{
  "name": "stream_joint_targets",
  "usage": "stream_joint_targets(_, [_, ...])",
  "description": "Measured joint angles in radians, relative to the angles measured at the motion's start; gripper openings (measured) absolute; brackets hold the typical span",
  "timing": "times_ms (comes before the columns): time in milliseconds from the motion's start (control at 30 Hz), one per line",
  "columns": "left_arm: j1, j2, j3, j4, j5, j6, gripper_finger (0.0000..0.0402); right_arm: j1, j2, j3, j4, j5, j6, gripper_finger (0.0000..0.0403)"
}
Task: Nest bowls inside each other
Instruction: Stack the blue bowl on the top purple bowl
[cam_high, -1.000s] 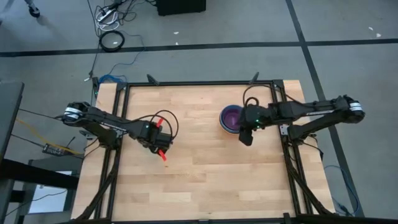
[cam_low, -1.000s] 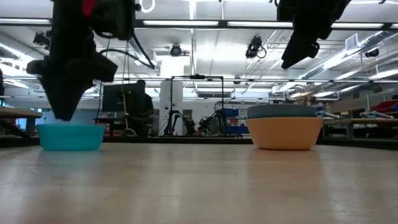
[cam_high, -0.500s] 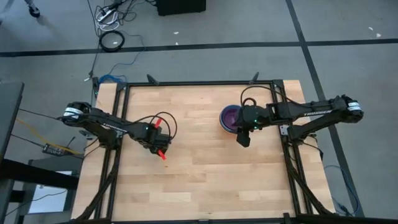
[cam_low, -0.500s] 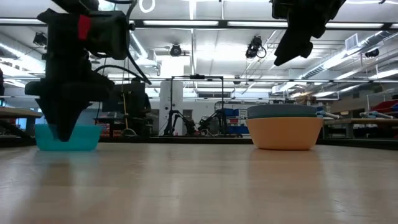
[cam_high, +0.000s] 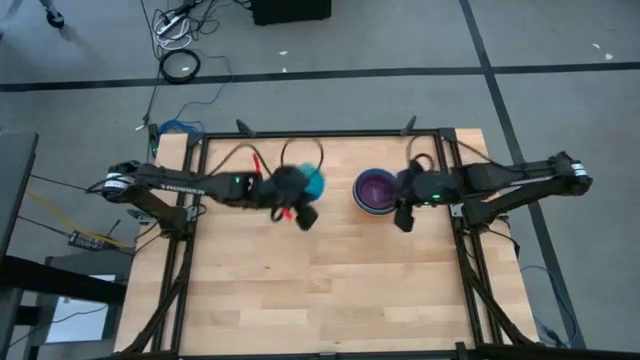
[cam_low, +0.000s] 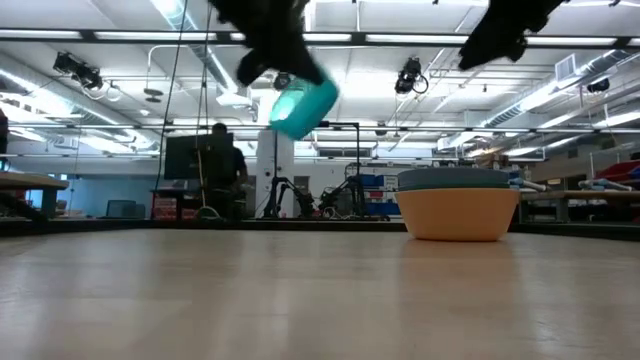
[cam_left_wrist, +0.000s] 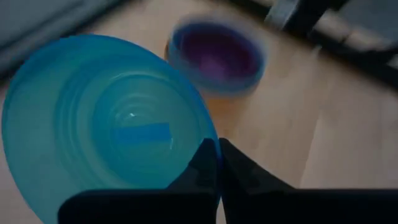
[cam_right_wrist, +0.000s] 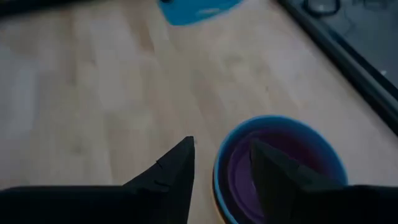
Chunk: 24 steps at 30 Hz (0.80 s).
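Next, I let go of the cyan bowl with my left gripper inside the purple bowl (cam_high: 378, 189) (cam_left_wrist: 217, 57) of the stack. The cyan bowl still hangs above the table's middle.
A cyan bowl (cam_high: 313, 182) hangs tilted in the air above the middle of the table, with my left gripper (cam_left_wrist: 217, 144) shut on its rim. In the low view the cyan bowl (cam_low: 303, 107) is well clear of the table. To its right a stack of bowls (cam_high: 375, 190) rests on the table on the base of its orange outer bowl (cam_low: 458, 215), with blue rims and a purple bowl (cam_right_wrist: 261, 168) inside. My right gripper (cam_right_wrist: 221, 155) hovers open above the near right side of the stack, touching nothing. My left gripper pinches the cyan bowl's rim (cam_left_wrist: 202, 134) between its two fingers, one finger inside the bowl and one outside. The fingers slant downward, pointing toward the table's right side. The bowl is lifted clear of the table and tilted.
Bare wooden table (cam_high: 330, 280) lies in front of both arms. A black frame (cam_high: 320, 133) runs round the table's edges. Beyond the table the low view shows a workshop with a person (cam_low: 225, 160) far off.
My left gripper has shut on the cyan bowl's rim, risen, turned and swung toward the table's right, to just beside the stack. The cyan bowl, which stood on the table at the left, is now lifted clear and tilted. My right gripper has risen a little.
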Motion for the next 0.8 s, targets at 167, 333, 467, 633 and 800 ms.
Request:
stream_joint_targets(167, [0.111,0.107,0.14,0.099,0.182,0.137,0.0003,0.098,-0.182,0.0,-0.043,0.037,0.09,0.0132])
stream_joint_targets(333, [0.164,0.301,0.311,0.137,0.318,0.215,0.0003,0.206,-0.295,0.0,-0.048,0.037,0.134,0.0132])
stream_joint_targets(467, [0.175,0.457,0.471,0.115,0.419,0.242,0.0003,0.273,-0.316,0.0,-0.03,0.037,0.133,0.0132])
stream_joint_targets(633, [0.168,0.598,0.636,0.001,0.446,0.26,0.0003,0.308,-0.316,0.0,0.018,0.038,0.117,0.013])
stream_joint_targets(800, [0.164,0.675,0.712,-0.048,0.462,0.258,0.0003,0.31,-0.313,0.0,0.017,0.038,0.097,0.013])
